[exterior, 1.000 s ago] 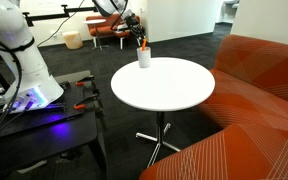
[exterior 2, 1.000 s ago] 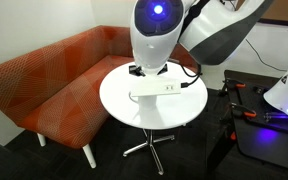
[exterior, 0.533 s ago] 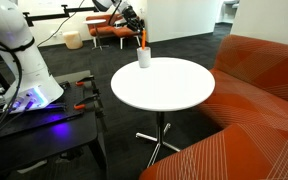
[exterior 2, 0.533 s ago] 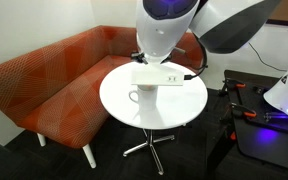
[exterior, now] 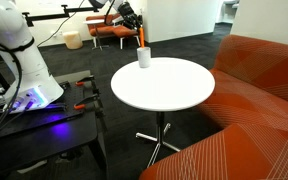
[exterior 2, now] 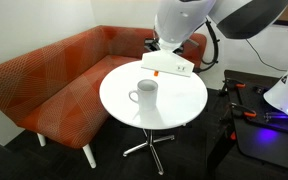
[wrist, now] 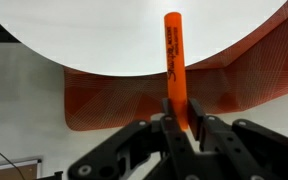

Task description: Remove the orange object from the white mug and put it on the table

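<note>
The robot's gripper will release the orange object on the round white table (exterior: 158, 75), close in front of the white mug. The orange object is held just above the mug now.
My gripper (wrist: 181, 125) is shut on the upper end of the orange object (wrist: 174, 60), a slim stick that hangs down from between the fingers. In an exterior view the gripper (exterior: 136, 28) holds the orange object (exterior: 141, 41) just above the white mug (exterior: 144, 58), which stands at the far edge of the round white table (exterior: 169, 90). In an exterior view the mug (exterior 2: 144, 93) stands alone on the table (exterior 2: 174, 105), with the arm's wrist (exterior 2: 169, 64) above and behind it. Only a small tip of the stick shows there.
An orange sofa (exterior: 259, 100) curves round the table's side and also shows in an exterior view (exterior 2: 54, 80). The dark robot bench (exterior: 44, 125) with red clamps stands on the other side of the table. Orange chairs (exterior: 109, 32) stand far behind.
The gripper has risen with the orange object, lifting it out of the mug. In an exterior view the arm has moved up and away, uncovering the mug.
</note>
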